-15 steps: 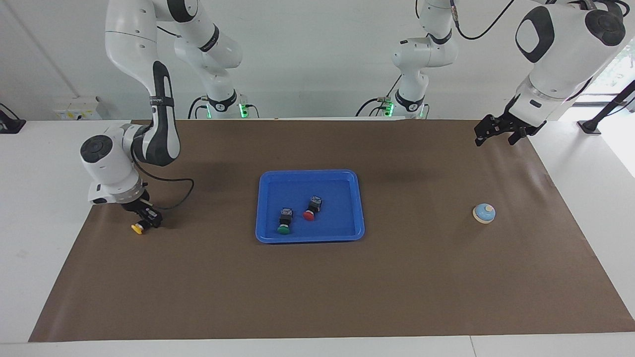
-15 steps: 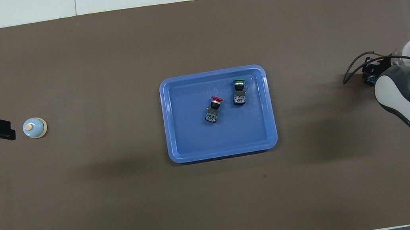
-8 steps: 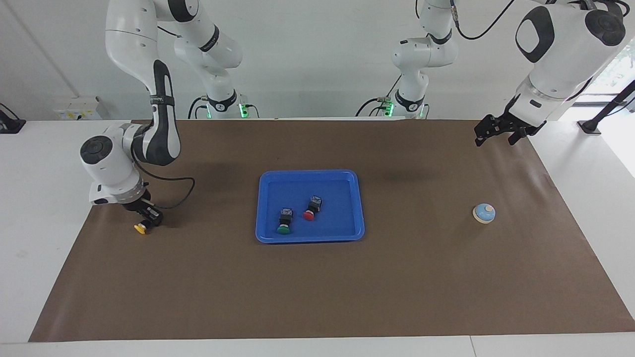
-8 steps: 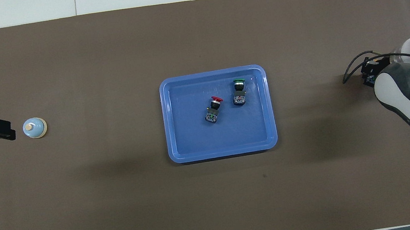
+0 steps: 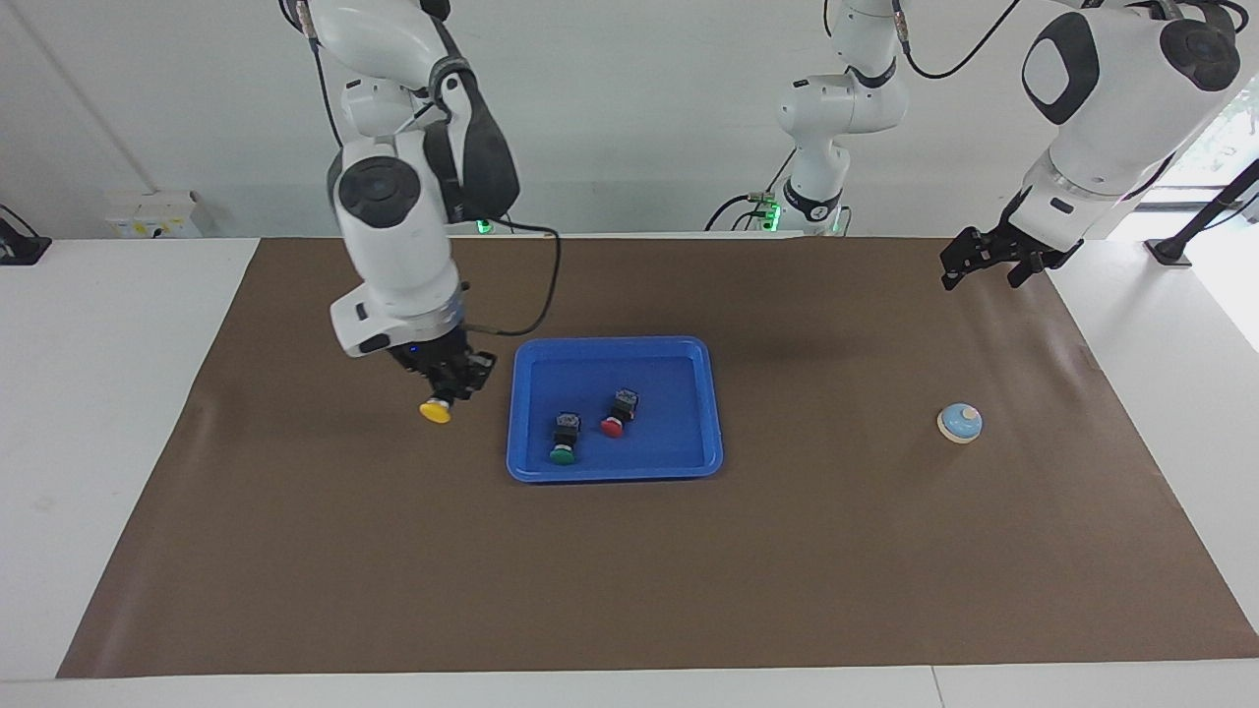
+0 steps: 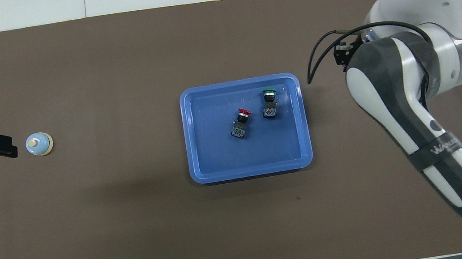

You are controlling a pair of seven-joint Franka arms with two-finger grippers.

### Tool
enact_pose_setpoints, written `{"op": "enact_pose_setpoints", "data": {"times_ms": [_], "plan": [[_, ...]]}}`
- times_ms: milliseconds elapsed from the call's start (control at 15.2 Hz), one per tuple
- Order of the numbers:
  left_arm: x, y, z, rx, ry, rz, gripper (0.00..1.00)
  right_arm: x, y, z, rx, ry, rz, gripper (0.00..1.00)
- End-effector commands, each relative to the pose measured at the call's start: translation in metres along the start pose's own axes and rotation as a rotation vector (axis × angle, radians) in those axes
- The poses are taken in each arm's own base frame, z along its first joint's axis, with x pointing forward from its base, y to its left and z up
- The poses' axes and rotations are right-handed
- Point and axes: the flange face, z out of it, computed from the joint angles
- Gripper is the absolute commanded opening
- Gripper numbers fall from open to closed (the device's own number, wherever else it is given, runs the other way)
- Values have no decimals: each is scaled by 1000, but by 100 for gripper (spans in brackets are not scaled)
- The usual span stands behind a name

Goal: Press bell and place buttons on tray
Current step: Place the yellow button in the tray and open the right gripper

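Observation:
Next, I release the yellow button with my right gripper in the blue tray (image 6: 210, 124) beside the red button, on the bell's side. The yellow button is still held over the mat.
The blue tray (image 5: 615, 472) sits mid-table and also shows in the overhead view (image 6: 252, 171). The red button (image 5: 617, 418) and the green button (image 5: 564, 444) lie in it, tipped on their sides. My right gripper (image 5: 452, 385) is shut on the yellow button (image 5: 436, 410). It holds the button in the air over the mat, just beside the tray's rim toward the right arm's end. In the overhead view the right arm hides that button. The light-blue bell (image 5: 960, 423) stands on the mat toward the left arm's end. My left gripper (image 5: 984, 264) waits raised, beside the bell (image 6: 39, 143) in the overhead view.
A brown mat (image 5: 629, 570) covers the table, with white table edge around it. The right arm's forearm (image 6: 411, 122) spans the mat between its base and the tray. A black cable (image 5: 536, 295) loops from the right wrist.
My right gripper has lifted the yellow button off the mat near the right arm's end and carried it up and across to just beside the tray. The left arm has not moved.

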Motion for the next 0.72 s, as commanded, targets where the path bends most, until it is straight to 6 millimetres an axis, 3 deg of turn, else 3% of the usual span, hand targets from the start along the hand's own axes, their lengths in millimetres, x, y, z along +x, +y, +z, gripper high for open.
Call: {"op": "enact_pose_setpoints", "data": {"times_ms": [0, 197, 460, 656], "plan": [[-3, 0, -4, -6, -5, -11, 100, -35, -67, 0, 48, 2, 6, 0], [-3, 0, -4, -6, -5, -11, 100, -71, -120, 15, 88, 7, -12, 0], [-3, 0, -4, -6, -5, -11, 100, -106, -189, 74, 137, 30, -15, 0], [-3, 0, -4, -6, -5, -11, 100, -116, -206, 124, 168, 55, -8, 0]]}}
